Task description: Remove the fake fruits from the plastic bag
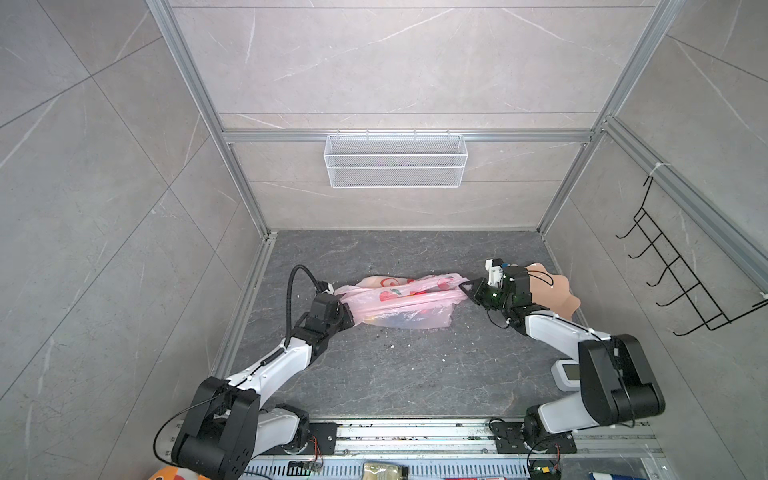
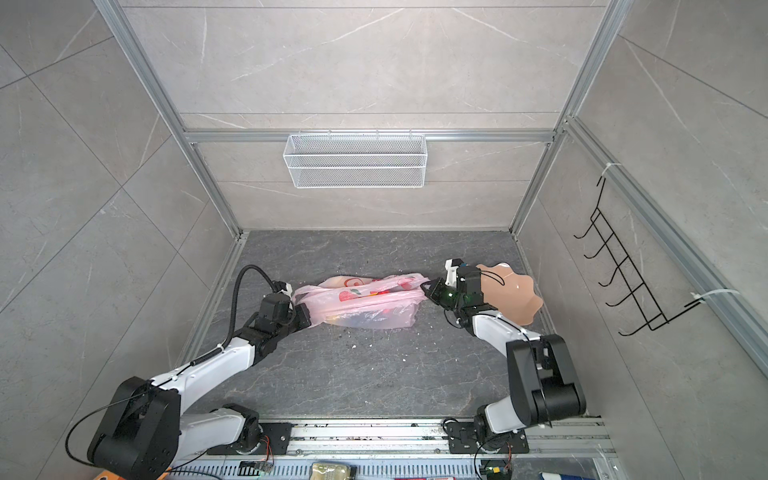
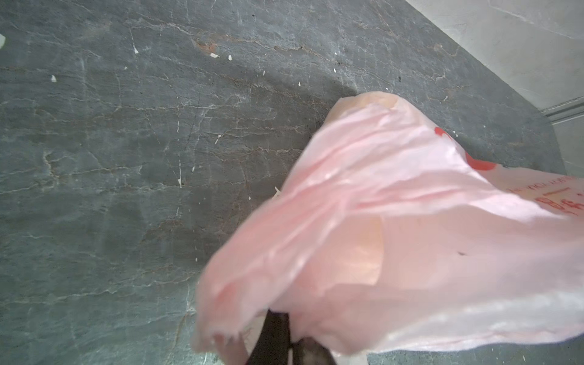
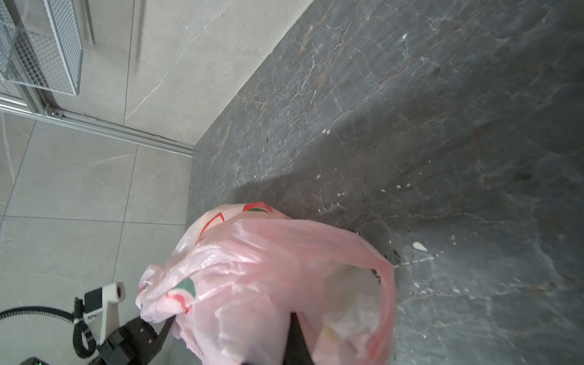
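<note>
The plastic bag is stretched tight and its opening is a narrow slit, so next I ease my right gripper toward my left gripper and take the bag's side rim (image 1: 453, 285) to open it.
The pink plastic bag (image 1: 399, 301) (image 2: 361, 301) with red printed marks hangs stretched sideways between my two grippers, its bottom resting on the dark table. My left gripper (image 1: 344, 306) (image 2: 304, 312) is shut on the bag's left end; the left wrist view shows its dark fingers (image 3: 273, 335) under bunched film (image 3: 395, 221). My right gripper (image 1: 464, 287) (image 2: 426, 286) is shut on the right end, one finger (image 4: 295, 338) showing through the bag (image 4: 268, 284). The fake fruits (image 1: 395, 321) are only dim dark and coloured shapes inside the bag.
A peach wavy-edged plate (image 1: 559, 297) (image 2: 513, 291) lies just behind my right wrist. A white wire basket (image 1: 395, 160) hangs on the back wall and a black hook rack (image 1: 681, 270) on the right wall. A small white device (image 1: 566, 374) sits at the table's right front. Crumbs dot the table.
</note>
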`<state>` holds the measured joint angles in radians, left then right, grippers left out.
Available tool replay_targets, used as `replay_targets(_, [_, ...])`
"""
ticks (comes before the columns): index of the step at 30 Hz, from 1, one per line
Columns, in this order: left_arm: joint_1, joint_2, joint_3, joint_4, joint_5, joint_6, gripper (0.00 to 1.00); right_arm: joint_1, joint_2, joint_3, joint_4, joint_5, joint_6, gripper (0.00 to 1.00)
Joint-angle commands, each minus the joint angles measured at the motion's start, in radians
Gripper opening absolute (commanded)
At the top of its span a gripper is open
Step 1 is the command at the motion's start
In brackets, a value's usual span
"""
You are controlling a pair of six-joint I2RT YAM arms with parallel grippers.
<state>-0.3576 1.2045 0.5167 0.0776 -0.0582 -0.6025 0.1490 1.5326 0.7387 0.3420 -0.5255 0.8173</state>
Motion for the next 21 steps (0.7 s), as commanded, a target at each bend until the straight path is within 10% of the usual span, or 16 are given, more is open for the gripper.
replay_targets(1, [0.011,-0.017,-0.015,0.073,0.026,0.036,0.00,0.027,0.032,0.088,0.077,-0.055,0.053,0.00])
replay_targets(5, [-0.066,0.034,0.038,0.073,0.048,0.076,0.00,0.111,-0.005,0.185,-0.143,0.038,-0.086,0.06])
replay_targets(13, [-0.225,0.068,0.083,0.077,-0.002,0.124,0.00,0.148,-0.120,0.307,-0.572,0.395,-0.252,0.78])
replay_targets(21, [-0.296,0.076,0.079,0.076,-0.040,0.119,0.00,0.411,-0.166,0.410,-0.895,0.903,-0.219,0.84])
